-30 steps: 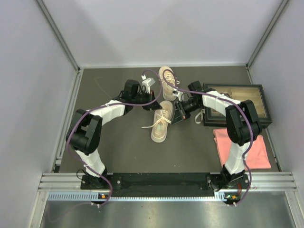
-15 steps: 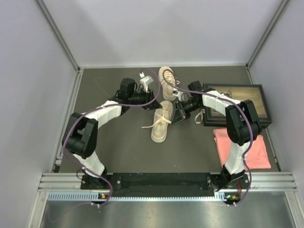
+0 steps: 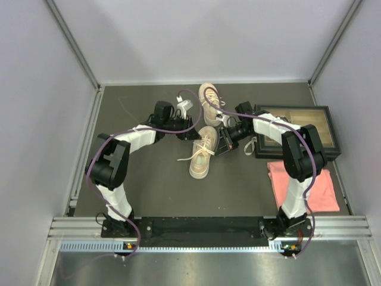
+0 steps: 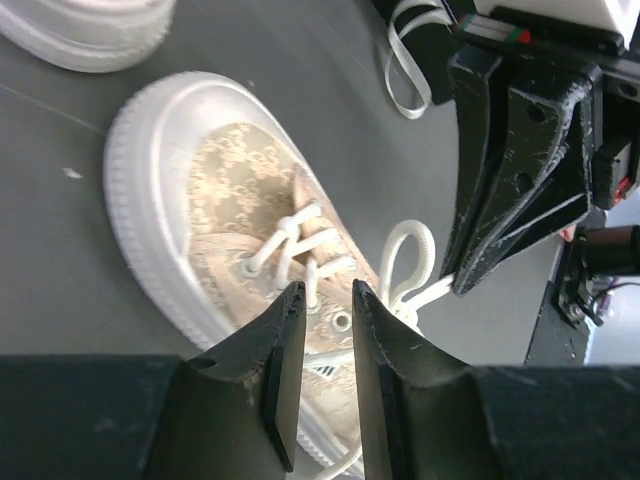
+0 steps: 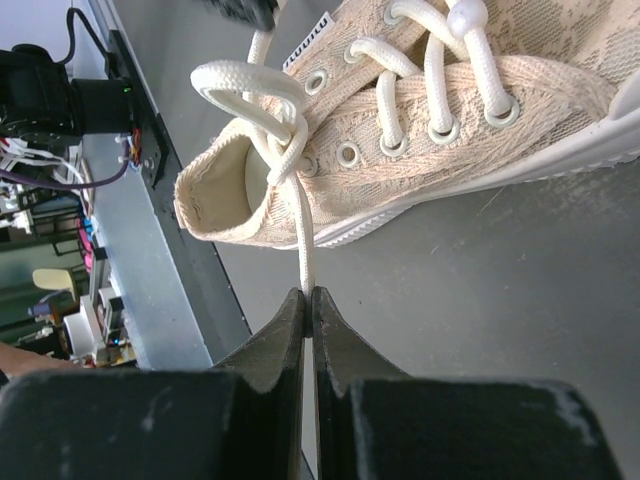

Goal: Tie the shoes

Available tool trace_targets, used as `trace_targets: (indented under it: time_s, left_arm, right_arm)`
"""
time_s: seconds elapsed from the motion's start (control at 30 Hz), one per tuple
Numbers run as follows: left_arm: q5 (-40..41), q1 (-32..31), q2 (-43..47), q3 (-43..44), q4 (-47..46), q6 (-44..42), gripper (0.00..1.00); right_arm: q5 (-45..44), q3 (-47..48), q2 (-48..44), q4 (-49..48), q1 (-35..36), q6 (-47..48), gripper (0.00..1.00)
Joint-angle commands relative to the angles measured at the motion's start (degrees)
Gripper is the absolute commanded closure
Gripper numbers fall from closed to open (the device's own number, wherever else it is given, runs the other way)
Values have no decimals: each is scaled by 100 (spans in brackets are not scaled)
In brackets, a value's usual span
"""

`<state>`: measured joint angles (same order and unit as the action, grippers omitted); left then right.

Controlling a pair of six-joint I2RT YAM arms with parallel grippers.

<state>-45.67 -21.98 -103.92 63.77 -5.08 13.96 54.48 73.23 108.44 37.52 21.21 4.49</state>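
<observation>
The lace loop stands beside my right gripper, outside the open fingers of my left gripper, so next I move my left gripper over and close it on the loop's base [image 4: 400, 305].
Two beige sneakers with white laces lie on the dark table. The far shoe [image 3: 209, 98] lies behind the near shoe [image 3: 202, 156]. My right gripper [image 3: 218, 147] is shut on a white lace [image 5: 303, 245] of the near shoe [image 5: 420, 120] and holds it taut from a loop at the top eyelets. My left gripper [image 3: 191, 133] hovers just over the near shoe [image 4: 225, 225]. Its jaws stand a narrow gap apart with nothing between them [image 4: 326, 292]. The left wrist view shows the right gripper's fingers [image 4: 515, 170] pinching the lace beside a loop [image 4: 405, 262].
A black-framed tray [image 3: 326, 110] lies at the right, partly under the right arm. A pink cloth [image 3: 305, 186] lies in front of it. Loose lace ends [image 3: 189, 156] trail left of the near shoe. Grey walls close in the table on three sides.
My left arm came down a little and stayed over the near shoe. The right gripper has stayed shut on the lace in the same place.
</observation>
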Motion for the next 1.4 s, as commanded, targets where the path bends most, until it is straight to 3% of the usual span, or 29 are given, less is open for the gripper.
trace_targets:
  time_s: [0.0,0.6,1.03,1.17,1.3,1.37]
  left_arm:
    - [-293,-158,-76,285,-54,-78,69]
    - [-803,-272,-252,224,-441,257,64]
    - [-891,-281,-419,224,-336,178,73]
    - [-891,-281,-436,215,-318,143,79]
    - [-935,-272,-401,171,-563,274,98]
    - [-952,-255,-357,119,-730,440,100]
  right_arm:
    - [160,209,-7,-69,-21,78,100]
    - [160,218,1,-60,-21,87,100]
    - [159,227,10,-60,-21,87,100]
    - [159,235,19,-69,-21,78,100]
    - [160,218,10,-78,-29,78,100]
    - [151,227,10,-69,-29,87,100]
